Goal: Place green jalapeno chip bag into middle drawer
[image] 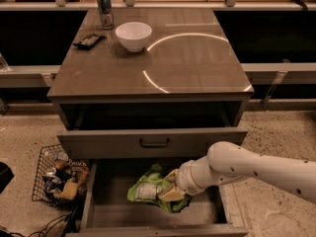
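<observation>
The green jalapeno chip bag, now low over the drawer's floor, will be released by my gripper on the open drawer's bottom near the centre (148,194), just below the black handle.
The green jalapeno chip bag (147,189), crumpled with a white label patch, lies inside the pulled-out middle drawer (114,216), low over its floor near the centre. My gripper (171,185) reaches in from the right on its white arm. Its tan fingers (172,195) are closed on the bag's right edge. The bag's right part is hidden behind the gripper.
Above the open drawer is a shut drawer front with a black handle (154,143). The table top holds a white bowl (133,35), a can (104,2) and a black remote (89,41). A wire basket of clutter (59,177) stands on the floor at left.
</observation>
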